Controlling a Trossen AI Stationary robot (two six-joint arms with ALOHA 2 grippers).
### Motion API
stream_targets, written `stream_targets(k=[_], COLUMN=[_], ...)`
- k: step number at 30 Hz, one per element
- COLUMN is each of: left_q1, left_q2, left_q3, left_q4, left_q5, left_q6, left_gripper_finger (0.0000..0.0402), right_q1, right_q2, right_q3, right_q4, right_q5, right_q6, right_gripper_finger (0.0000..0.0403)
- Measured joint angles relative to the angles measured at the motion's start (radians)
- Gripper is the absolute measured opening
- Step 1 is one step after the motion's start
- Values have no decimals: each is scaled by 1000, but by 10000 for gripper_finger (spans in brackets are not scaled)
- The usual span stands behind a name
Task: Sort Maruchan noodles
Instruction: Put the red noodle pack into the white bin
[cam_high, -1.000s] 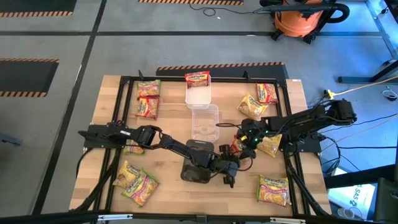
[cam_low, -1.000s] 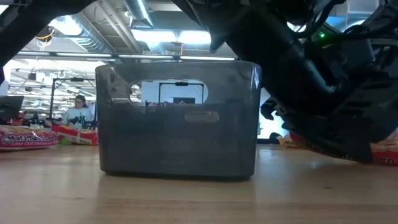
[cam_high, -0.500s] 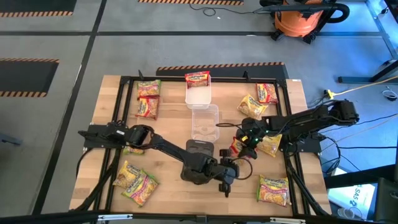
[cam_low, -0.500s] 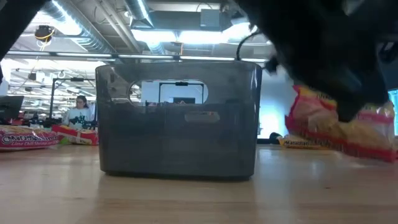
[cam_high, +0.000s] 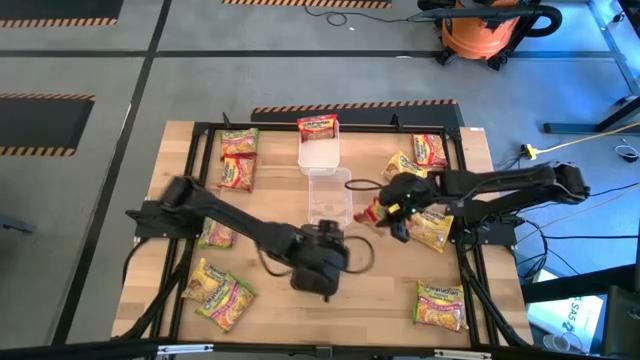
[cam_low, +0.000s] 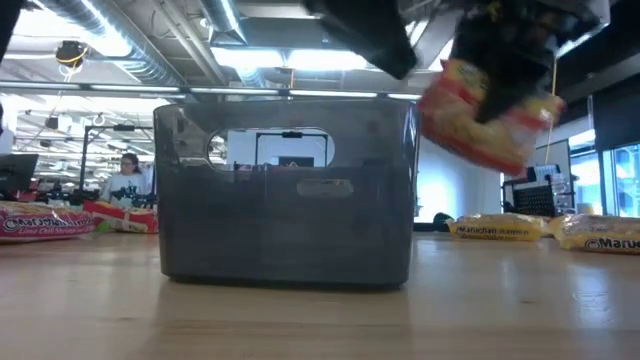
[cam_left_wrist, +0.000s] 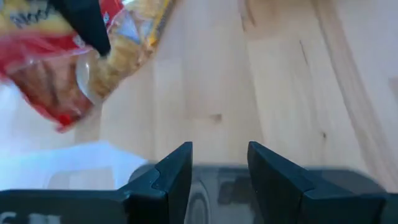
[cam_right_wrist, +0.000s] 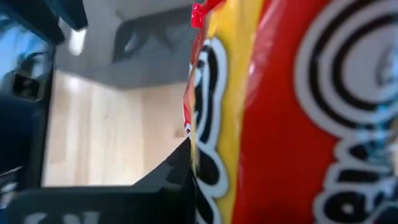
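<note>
My right gripper is going to release the red-orange packet in the white tray (cam_high: 318, 137), against the packet at the tray's far end.
My right gripper (cam_high: 396, 210) is shut on a red-orange noodle packet (cam_high: 376, 213), held in the air just right of the clear tray (cam_high: 330, 197). In the low view this packet (cam_low: 478, 112) hangs tilted, right of the dark tray (cam_low: 285, 190). My left gripper (cam_high: 326, 252) is open and hovers over the dark tray (cam_high: 312, 275); its wrist view shows the gap (cam_left_wrist: 219, 165) and the carried packet (cam_left_wrist: 59, 62) beyond. Other packets lie flat on the table: two at far left (cam_high: 238, 158), several at near left (cam_high: 220, 293), several on the right (cam_high: 418, 160). My right gripper pinches the red-orange packet between its two fingers, coming from above. The hand covers the packet's right end (cam_high: 386, 212), so the exact part does not show. The packet (cam_right_wrist: 280, 112) is lifted clear of the table and hangs tilted below the fingers (cam_low: 497, 70).
A white tray (cam_high: 318, 152) stands beyond the clear tray, with a packet (cam_high: 317, 126) at its far end. A black frame (cam_high: 200, 130) runs around the work area. Yellow packets (cam_high: 435, 233) lie near the right arm and at near right (cam_high: 440, 304). Bare wood shows at near centre.
My right gripper has lifted the red-orange packet off the table and carried it up and toward the far edge, next to the clear tray. My left gripper has drawn back toward the table's left, from beside the dark tray's right side to above that tray.
</note>
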Motion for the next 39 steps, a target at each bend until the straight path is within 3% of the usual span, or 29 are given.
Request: stream_targets(k=[6, 10, 17, 23, 32, 39], left_q1=[-18, -49, -108, -101, -40, -18], left_q2=[-271, -411, -569, -652, -690, -690], left_q3=[-359, -535, -739, -899, -997, -998], left_q4=[220, 275, 291, 353, 476, 467], left_q5=[-4, -62, -155, -92, -41, 4], left_q6=[-103, -196, -287, -298, -291, -290], left_gripper_finger=[149, 149, 149, 149, 149, 149], right_q1=[-7, -42, -150, -278, -438, -494], right_q2=[26, 75, 272, 469, 759, 891], right_q3=[171, 277, 513, 742, 1049, 1142], right_q4=[-61, -67, -117, -150, -226, -221], right_q5=[180, 237, 245, 226, 140, 106], right_q6=[-86, -134, -256, -359, -504, -596], right_gripper_finger=[98, 98, 99, 100, 100, 101])
